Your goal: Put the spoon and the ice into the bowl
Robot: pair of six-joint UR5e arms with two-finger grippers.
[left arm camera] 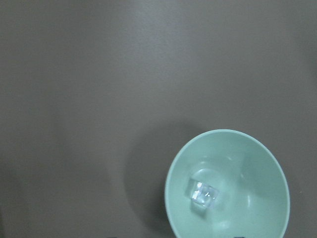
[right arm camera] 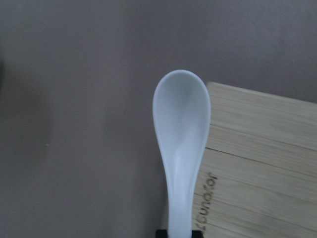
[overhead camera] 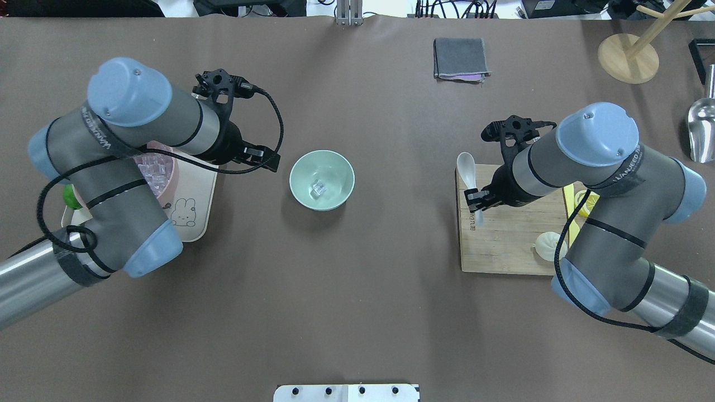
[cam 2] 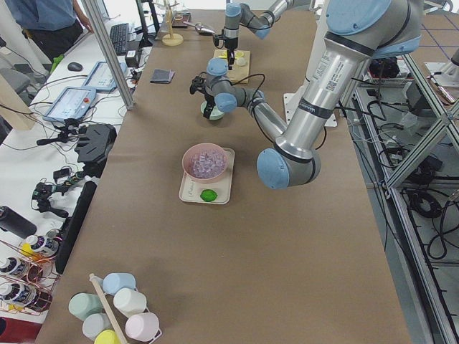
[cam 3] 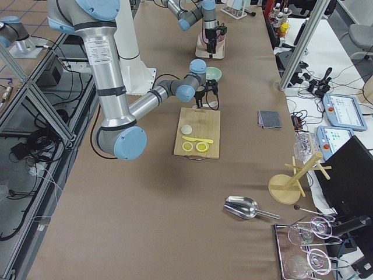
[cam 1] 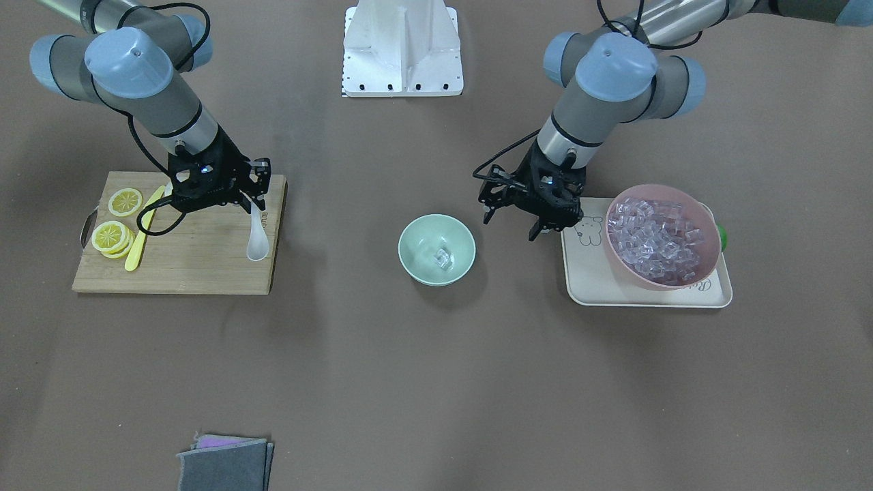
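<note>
My right gripper is going to release the white spoon in the mint-green bowl [cam 1: 421, 246], next to the clear ice cube.
The mint-green bowl [cam 1: 436, 235] [overhead camera: 335, 173] [left arm camera: 257, 163] stands mid-table with one clear ice cube [cam 1: 443, 258] [overhead camera: 318, 188] [left arm camera: 202, 193] inside. Many more ice cubes [cam 1: 655, 239] fill the pink bowl [cam 1: 682, 198]. My left gripper [cam 1: 510, 228] [overhead camera: 273, 162] is open and empty, between the mint bowl and the tray. My right gripper [cam 1: 250, 198] [overhead camera: 475, 204] is shut on the handle of the white spoon [cam 1: 257, 242] [overhead camera: 465, 164] [right arm camera: 181, 124]. The spoon juts past the corner of the wooden cutting board [cam 1: 198, 259] [right arm camera: 267, 163].
The pink bowl sits on a cream tray [cam 1: 593, 279] with a green object [cam 1: 721, 237] beside it. Lemon slices [cam 1: 112, 235] and a yellow knife [cam 1: 140, 239] lie on the board. A grey cloth [cam 1: 225, 464] lies near the front edge. The white robot base [cam 1: 402, 48] stands behind.
</note>
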